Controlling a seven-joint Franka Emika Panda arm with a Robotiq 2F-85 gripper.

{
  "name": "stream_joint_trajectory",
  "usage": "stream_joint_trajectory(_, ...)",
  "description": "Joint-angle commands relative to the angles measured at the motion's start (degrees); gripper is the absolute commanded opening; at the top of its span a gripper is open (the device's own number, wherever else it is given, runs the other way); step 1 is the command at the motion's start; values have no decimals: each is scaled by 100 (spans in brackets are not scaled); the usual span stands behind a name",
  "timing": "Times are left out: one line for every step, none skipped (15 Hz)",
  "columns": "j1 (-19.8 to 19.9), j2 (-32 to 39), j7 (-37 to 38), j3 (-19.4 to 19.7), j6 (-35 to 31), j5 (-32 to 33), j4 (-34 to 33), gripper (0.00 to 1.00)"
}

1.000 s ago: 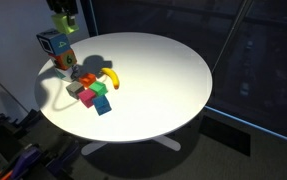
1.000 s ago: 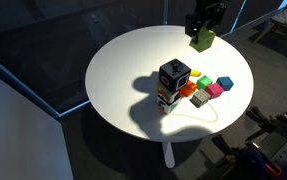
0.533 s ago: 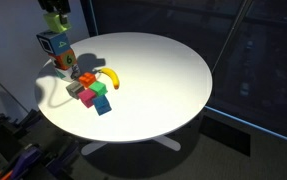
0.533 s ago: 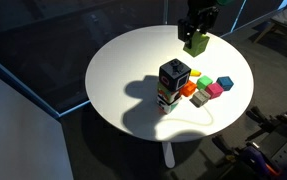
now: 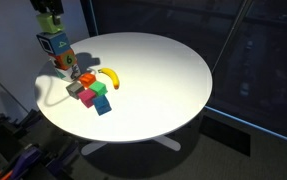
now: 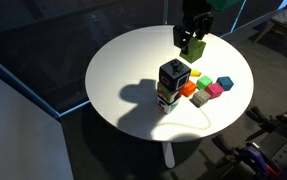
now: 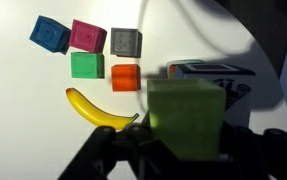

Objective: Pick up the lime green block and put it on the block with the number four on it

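Note:
The number four block (image 5: 48, 33) (image 7: 209, 114) is above the orange block. Next, my gripper lets go of the lime green block on top of it.
My gripper (image 6: 192, 36) is shut on the lime green block (image 6: 192, 45) and holds it in the air above the table. The block also shows in an exterior view (image 5: 49, 21) and fills the lower middle of the wrist view (image 7: 186, 118). The block with the number four (image 6: 173, 75) sits on top of a three-block stack, with an orange block (image 6: 167, 97) under it. In an exterior view the stack's top block (image 5: 52, 43) lies just below the held block. In the wrist view the stack (image 7: 208, 72) shows just behind the held block.
A yellow banana (image 7: 98, 109), a dark green cube (image 7: 87, 65), an orange cube (image 7: 125, 77), a pink cube (image 7: 87, 35), a grey cube (image 7: 125, 41) and a blue cube (image 7: 50, 33) lie beside the stack on the round white table (image 5: 163, 80). The stack stands near the table's edge.
My gripper has carried the lime green block sideways toward the stack, and it is now almost over the top block. The blocks on the table have not moved.

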State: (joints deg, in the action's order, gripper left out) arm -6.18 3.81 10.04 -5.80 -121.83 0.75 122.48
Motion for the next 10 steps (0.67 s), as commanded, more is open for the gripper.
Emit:
stream_joint_trajectory(-41, -116, -114, -50, 129, -212, 60, 24)
stream_joint_trajectory(-53, -114, -111, -63, 121, -227, 68, 24)
stream_joint_trajectory(-66, -105, -116, -77, 115, -250, 70, 24)
stream_joint_trajectory(-76, -90, -116, -91, 112, -261, 67, 24)
stream_joint_trajectory(-88, -84, -117, -102, 109, -263, 69, 24)
stream_joint_trajectory(-97, -77, -128, -115, 99, -266, 69, 24)
stream_joint_trajectory(-106, -73, -129, -128, 89, -268, 69, 24)
stream_joint_trajectory(-118, -70, -132, -141, 78, -266, 68, 24)
stream_joint_trajectory(-130, -66, -131, -156, 64, -266, 67, 24)
stream_joint_trajectory(-146, -64, -133, -168, 59, -268, 64, 24)
